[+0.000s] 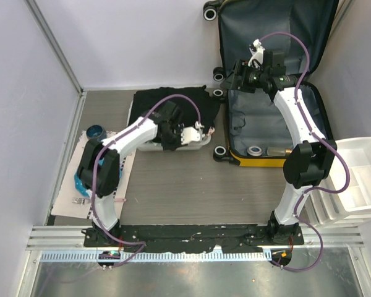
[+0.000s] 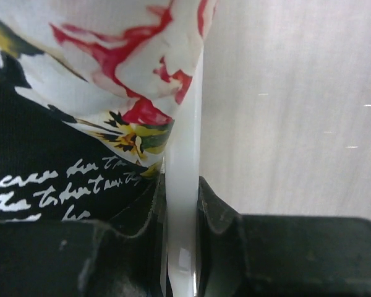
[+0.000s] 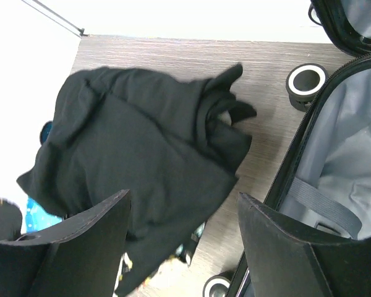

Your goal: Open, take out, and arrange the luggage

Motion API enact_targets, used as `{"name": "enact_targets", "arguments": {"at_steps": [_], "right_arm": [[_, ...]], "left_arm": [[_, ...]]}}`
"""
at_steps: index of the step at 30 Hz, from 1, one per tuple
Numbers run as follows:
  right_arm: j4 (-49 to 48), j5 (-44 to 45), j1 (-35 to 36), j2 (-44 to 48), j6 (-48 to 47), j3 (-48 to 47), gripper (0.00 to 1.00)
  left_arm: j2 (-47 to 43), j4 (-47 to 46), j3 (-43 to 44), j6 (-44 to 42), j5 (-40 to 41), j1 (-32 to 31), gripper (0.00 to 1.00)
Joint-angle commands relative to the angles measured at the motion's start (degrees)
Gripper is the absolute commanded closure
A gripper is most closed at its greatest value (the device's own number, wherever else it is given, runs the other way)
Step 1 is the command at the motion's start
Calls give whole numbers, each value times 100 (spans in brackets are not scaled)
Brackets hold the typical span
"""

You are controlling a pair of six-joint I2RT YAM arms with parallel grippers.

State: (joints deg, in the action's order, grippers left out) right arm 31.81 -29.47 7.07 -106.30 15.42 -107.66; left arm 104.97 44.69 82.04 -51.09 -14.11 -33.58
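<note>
The white basket will go down in the back corner [image 1: 104, 99] behind the paper mat, where I should set it with my left gripper.
The luggage [image 1: 247, 124] lies open at the back right, its lid propped against the wall, dark grey lining showing and a yellow shell edge in front. In the right wrist view the luggage [image 3: 352, 161] shows its zip edge and a wheel. My right gripper [image 1: 238, 74] hovers over the case's left edge; that right gripper [image 3: 184, 204] is open with nothing between its fingers. My left gripper [image 1: 201, 131] is at the front rim of a white basket [image 1: 145, 146]. Close up, the left gripper [image 2: 182, 185] is shut on the basket's white rim [image 2: 184, 154].
A black garment [image 1: 173, 99] is heaped over the basket, and the same garment [image 3: 136, 154] lies below my right fingers. Printed cloth [image 2: 80, 124] sits inside the basket. White drawer bins [image 1: 358, 179] stand right. A blue round item [image 1: 96, 132] and a paper mat [image 1: 68, 195] lie left.
</note>
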Motion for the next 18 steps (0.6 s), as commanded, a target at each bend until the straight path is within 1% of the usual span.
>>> {"name": "enact_targets", "arguments": {"at_steps": [1, 3, 4, 5, 7, 9, 10, 12, 13, 18], "right_arm": [[-140, -49, -30, 268, 66, -19, 26], [-131, -41, -30, 268, 58, -36, 26], [-140, -32, -30, 277, 49, -36, 26], [-140, -23, -48, 294, 40, -19, 26], [-132, 3, -48, 346, -4, 16, 26], [-140, 21, -74, 382, -39, 52, 26], [-132, 29, -83, 408, -48, 87, 26], [-132, 38, -92, 426, -56, 113, 26], [-114, 38, -101, 435, -65, 113, 26], [-35, 108, -136, 408, -162, 122, 26]], "left_arm": [[758, -76, 1879, -780, -259, 615, 100], [1147, 389, 2472, -815, -373, 896, 100], [1384, 444, 2831, -858, -356, 1080, 100], [1447, 479, 2922, -928, -347, 1186, 100], [1491, 410, 2906, -1034, -234, 1467, 100], [1448, 462, 2827, -1315, -180, 1652, 100], [1413, 488, 2713, -1403, -163, 1853, 100], [1281, 567, 2633, -1570, -259, 2074, 100], [1254, 637, 2607, -1614, -294, 2301, 100], [1105, 805, 2510, -1921, -206, 2865, 100]]}}
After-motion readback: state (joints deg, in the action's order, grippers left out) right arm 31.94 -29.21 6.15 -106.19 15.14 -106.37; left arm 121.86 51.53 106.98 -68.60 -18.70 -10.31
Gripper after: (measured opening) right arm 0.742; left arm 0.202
